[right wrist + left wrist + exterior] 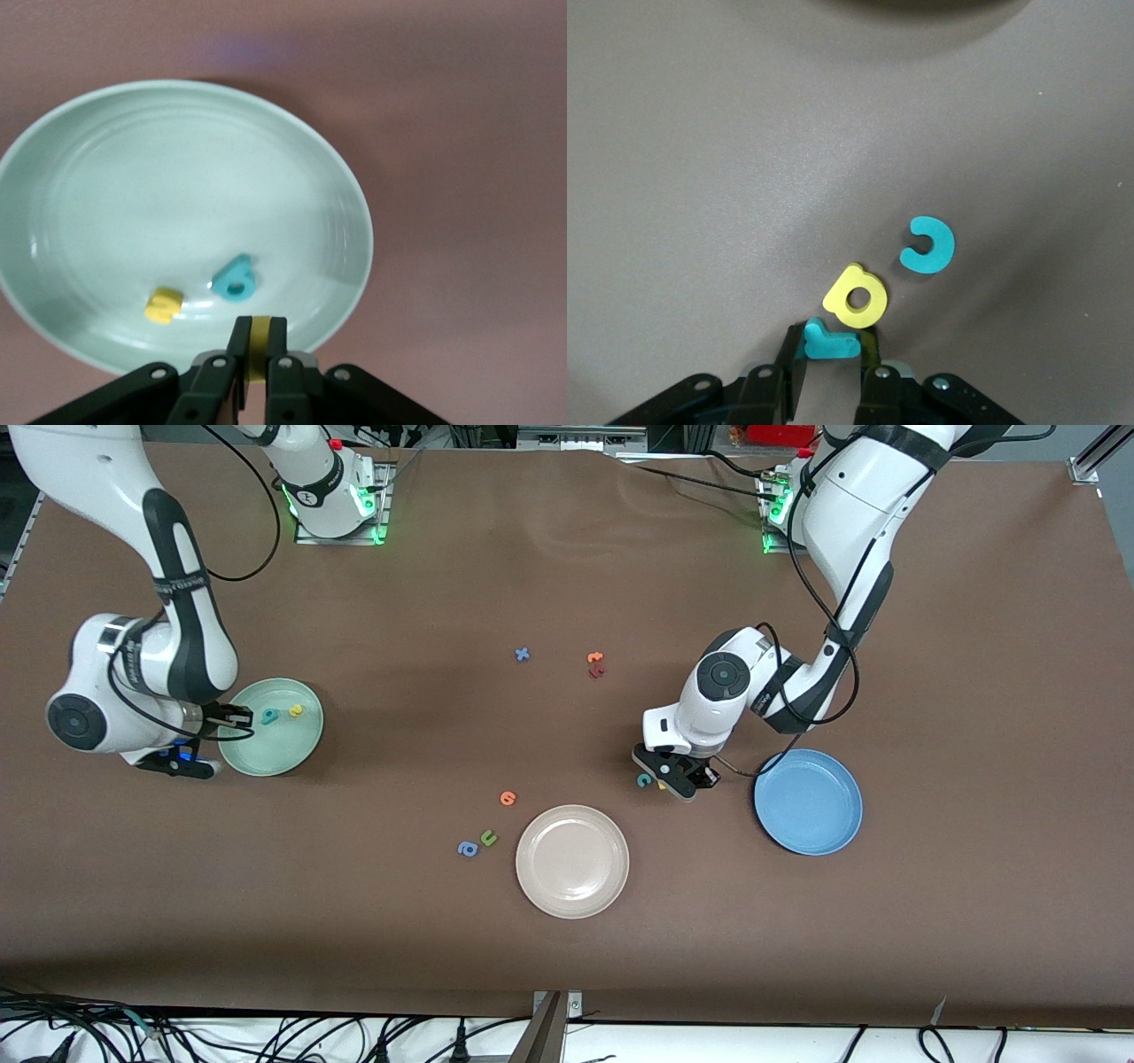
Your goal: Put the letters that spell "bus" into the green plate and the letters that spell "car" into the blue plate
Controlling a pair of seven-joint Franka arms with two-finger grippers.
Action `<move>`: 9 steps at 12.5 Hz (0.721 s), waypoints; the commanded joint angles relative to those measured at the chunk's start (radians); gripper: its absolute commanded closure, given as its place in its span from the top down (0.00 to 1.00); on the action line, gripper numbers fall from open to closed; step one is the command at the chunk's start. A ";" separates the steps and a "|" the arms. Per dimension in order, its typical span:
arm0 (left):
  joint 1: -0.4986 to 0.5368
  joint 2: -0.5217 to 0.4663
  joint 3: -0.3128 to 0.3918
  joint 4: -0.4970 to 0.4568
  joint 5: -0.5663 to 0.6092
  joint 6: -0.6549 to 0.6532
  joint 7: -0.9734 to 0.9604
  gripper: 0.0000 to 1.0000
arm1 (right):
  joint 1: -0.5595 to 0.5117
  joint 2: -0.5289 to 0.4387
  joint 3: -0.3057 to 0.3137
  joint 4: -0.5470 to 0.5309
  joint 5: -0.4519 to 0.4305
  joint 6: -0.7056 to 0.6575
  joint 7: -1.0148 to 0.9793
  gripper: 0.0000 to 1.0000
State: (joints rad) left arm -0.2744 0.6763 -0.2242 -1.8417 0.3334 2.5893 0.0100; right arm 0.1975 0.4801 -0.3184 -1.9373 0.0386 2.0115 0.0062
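Note:
The teal r, now down beside the blue plate, is for the blue plate. Next, I let go of it there with my left gripper, just off its middle (pixel 784 807) toward the teal c.
My right gripper (pixel 237 716) (pixel 258 329) hangs over the rim of the green plate (pixel 285 751) (pixel 177 177), shut on a yellow letter (pixel 258 352) seen edge-on. A teal b (pixel 269 716) (pixel 235 279) and a small yellow letter (pixel 296 710) (pixel 164 305) lie in that plate. My left gripper (pixel 682 778) (pixel 833 342) is down at the table beside the blue plate (pixel 807 802), its fingers pressed on both sides of the teal r (pixel 828 343). The yellow a (pixel 856 297) touches the r. The teal c (pixel 644 780) (pixel 928 244) lies just past them.
A beige plate (pixel 572 860) sits nearest the front camera. A blue x (pixel 522 654), an orange letter (pixel 594 658) and a dark red letter (pixel 596 672) lie mid-table. Another orange letter (pixel 507 798), a green u (pixel 488 837) and a blue a (pixel 468 849) lie beside the beige plate.

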 commanded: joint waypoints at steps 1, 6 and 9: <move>0.039 -0.043 0.002 -0.011 0.036 -0.009 0.004 0.00 | -0.003 0.005 -0.004 0.000 -0.013 0.019 -0.032 0.00; 0.138 -0.135 -0.012 -0.011 0.019 -0.217 0.027 0.00 | 0.013 -0.041 -0.002 0.049 -0.014 -0.016 -0.023 1.00; 0.222 -0.135 -0.017 -0.019 0.021 -0.238 0.109 0.04 | 0.026 -0.041 -0.001 0.165 -0.013 -0.155 -0.017 1.00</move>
State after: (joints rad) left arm -0.1011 0.5583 -0.2241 -1.8360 0.3335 2.3594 0.0587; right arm 0.2150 0.4474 -0.3181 -1.8366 0.0382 1.9430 -0.0098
